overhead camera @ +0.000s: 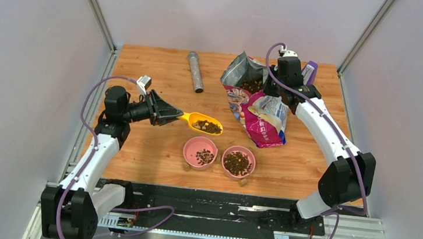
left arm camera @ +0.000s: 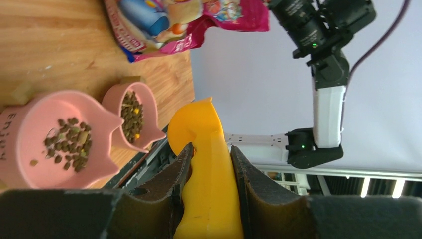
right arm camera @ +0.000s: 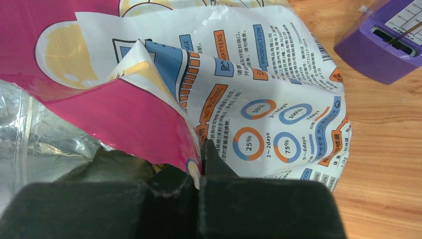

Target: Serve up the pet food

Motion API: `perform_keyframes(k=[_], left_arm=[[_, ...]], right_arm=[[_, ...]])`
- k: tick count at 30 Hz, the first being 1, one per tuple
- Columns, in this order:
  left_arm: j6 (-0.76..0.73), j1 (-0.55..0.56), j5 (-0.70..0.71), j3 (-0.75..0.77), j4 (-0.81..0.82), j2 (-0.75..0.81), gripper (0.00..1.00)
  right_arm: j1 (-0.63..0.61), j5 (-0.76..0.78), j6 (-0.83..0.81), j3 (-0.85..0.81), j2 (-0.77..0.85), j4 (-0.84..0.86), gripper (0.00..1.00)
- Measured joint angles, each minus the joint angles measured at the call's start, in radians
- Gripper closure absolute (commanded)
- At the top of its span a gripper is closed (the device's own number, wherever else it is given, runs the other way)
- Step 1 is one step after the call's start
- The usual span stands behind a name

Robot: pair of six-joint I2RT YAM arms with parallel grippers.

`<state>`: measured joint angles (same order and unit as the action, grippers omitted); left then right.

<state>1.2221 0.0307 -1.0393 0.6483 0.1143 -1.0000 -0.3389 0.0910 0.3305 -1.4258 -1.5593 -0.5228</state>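
The robot's left gripper will release the yellow scoop on the bare wood (overhead camera: 159,107) between the left arm and the grey metal tube.
My left gripper (overhead camera: 170,114) is shut on the handle of a yellow scoop (overhead camera: 206,123) that holds dark brown pet food (overhead camera: 208,127), level above the table behind the bowls. In the left wrist view the scoop handle (left arm camera: 211,169) sits between my fingers (left arm camera: 174,172). Two pink bowls stand near the front edge: the left bowl (overhead camera: 199,151) holds a little pet food, the right bowl (overhead camera: 238,162) holds more. My right gripper (right arm camera: 201,159) is shut on the rim of the pink bag (overhead camera: 257,109) and holds it open; pet food (overhead camera: 251,85) shows inside.
A grey metal tube (overhead camera: 195,71) lies at the back centre of the wooden table (overhead camera: 137,141). A purple box (right arm camera: 380,42) stands at the back right beside the bag. Grey walls close in both sides.
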Motion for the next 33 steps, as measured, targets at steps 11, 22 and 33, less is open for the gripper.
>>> perform_keyframes(k=[11,22,33], left_arm=[[-0.227,-0.068,0.001,-0.079,-0.222,-0.007,1.0],[-0.474,-0.07,0.133,-0.056,-0.494,-0.046,1.0],[-0.61,-0.07,0.255,0.112,-0.656,-0.054,1.0]], right_arm=[[0.0,0.002,-0.008,-0.003,0.0,-0.003,1.0],[0.0,0.005,-0.011,-0.004,0.0,-0.004,1.0],[0.006,0.008,-0.016,-0.004,0.0,-0.004,1.0]])
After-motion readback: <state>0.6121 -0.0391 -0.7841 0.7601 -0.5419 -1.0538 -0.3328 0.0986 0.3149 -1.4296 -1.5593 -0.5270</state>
